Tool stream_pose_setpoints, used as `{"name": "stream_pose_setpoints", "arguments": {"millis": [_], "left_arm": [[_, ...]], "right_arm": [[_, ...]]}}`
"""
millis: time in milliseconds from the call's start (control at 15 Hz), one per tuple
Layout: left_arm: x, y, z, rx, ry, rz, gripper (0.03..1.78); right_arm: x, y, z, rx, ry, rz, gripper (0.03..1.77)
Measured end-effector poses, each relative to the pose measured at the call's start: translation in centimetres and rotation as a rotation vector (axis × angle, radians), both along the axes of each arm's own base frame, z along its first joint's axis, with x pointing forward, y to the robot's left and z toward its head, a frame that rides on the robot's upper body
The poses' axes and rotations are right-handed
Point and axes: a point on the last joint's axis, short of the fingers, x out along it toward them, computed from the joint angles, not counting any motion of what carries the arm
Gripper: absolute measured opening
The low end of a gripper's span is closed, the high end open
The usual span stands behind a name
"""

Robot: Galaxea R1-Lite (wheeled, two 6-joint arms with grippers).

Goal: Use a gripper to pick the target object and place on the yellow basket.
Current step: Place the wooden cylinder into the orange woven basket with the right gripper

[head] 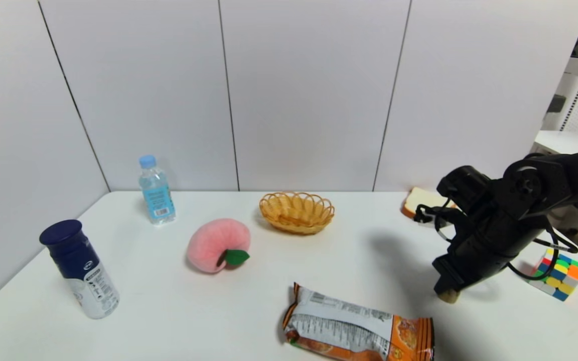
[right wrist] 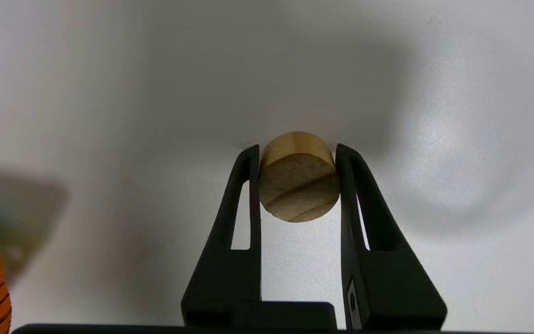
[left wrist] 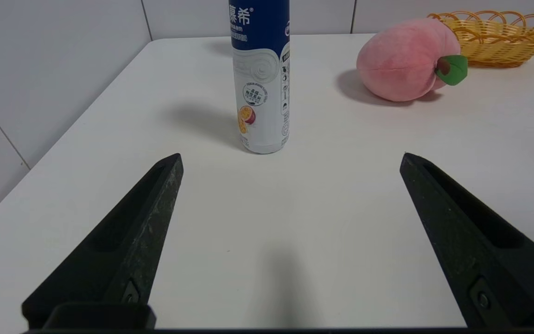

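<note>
My right gripper is to release the target object, now held close over the white tabletop, in the yellow basket's end (head: 281, 213) that is closest to the pink plush peach.
My right gripper (head: 447, 292) reaches down over the right part of the table, between the snack bag and the colour cube. It is shut on the target object (head: 451, 297), a small tan round lump with dark grain lines. In the right wrist view the target object (right wrist: 298, 178) sits squeezed between both fingertips of the right gripper (right wrist: 297, 147), close over the white tabletop. The yellow basket (head: 296, 198) stands with nothing in it at the back centre, well left of this gripper. My left gripper (left wrist: 290, 157) is open over bare table and out of the head view.
An orange and grey snack bag (head: 359, 328) lies at the front centre. A colour cube (head: 560, 273) and a bread slice (head: 422, 200) are on the right. A pink plush peach (head: 217, 244), a water bottle (head: 156, 193) and a blue-capped bottle (head: 81, 271) stand on the left.
</note>
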Motion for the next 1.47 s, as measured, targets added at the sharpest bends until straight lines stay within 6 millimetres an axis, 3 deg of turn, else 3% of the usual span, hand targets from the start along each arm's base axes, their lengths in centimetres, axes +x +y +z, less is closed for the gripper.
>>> {"name": "stream_pose_setpoints", "arguments": {"millis": [333,600,733,867,1000,1133,1467], "left_arm": [[0.0,0.0,0.0,0.0,0.0,0.0,1.69],[0.0,0.0,0.0,0.0,0.0,0.0,1.69],[0.0,0.0,0.0,0.0,0.0,0.0,1.69],[0.0,0.0,0.0,0.0,0.0,0.0,1.69],[0.0,0.0,0.0,0.0,0.0,0.0,1.69],[0.0,0.0,0.0,0.0,0.0,0.0,1.69],[0.0,0.0,0.0,0.0,0.0,0.0,1.69]], "right_arm": [[0.6,0.3,0.9,0.01,-0.045,0.005,0.46],[4.0,2.4,6.2,0.072,-0.291,0.042,0.46],[5.8,4.8,9.8,0.125,-0.454,0.092,0.46],[7.2,8.0,11.7,0.182,-0.589,0.157,0.46],[8.1,11.9,11.8,0.244,-0.701,0.229,0.46],[8.7,14.3,10.6,0.274,-0.732,0.27,0.46],[9.4,16.8,6.7,0.258,-0.646,0.309,0.46]]}}
